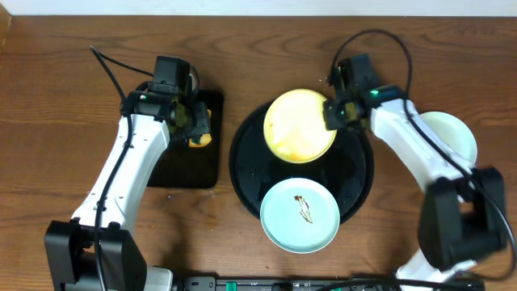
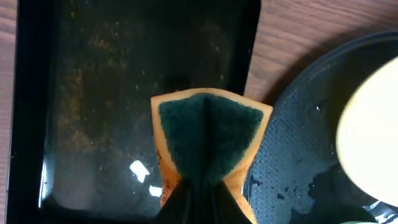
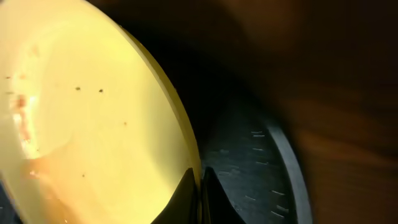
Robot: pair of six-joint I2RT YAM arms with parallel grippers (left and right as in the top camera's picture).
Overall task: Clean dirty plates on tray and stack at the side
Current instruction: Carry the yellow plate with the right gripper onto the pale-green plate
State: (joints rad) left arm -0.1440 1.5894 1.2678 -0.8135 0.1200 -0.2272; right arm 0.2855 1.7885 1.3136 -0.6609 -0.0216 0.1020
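The robot's right gripper will put the pale yellow plate down on top of the other pale plate (image 1: 441,146) on the table.
The pale yellow plate (image 1: 300,124) is held tilted over the back of the round black tray (image 1: 245,162). My right gripper (image 1: 333,112) is shut on its right rim; in the right wrist view the fingers (image 3: 200,186) pinch the plate (image 3: 81,124), which has faint brown smears at its left. A mint-blue plate (image 1: 300,214) with a brown smear lies on the tray's front. Another pale plate (image 1: 452,133) sits on the table at the right. My left gripper (image 1: 194,121) is shut on a yellow sponge with a green pad (image 2: 208,134) over the rectangular tray.
The small rectangular black tray (image 1: 190,166) lies left of the round tray; its wet, speckled floor (image 2: 106,93) shows in the left wrist view, with the round tray's rim (image 2: 292,81) at the right. Dark wooden table (image 1: 48,121) all round.
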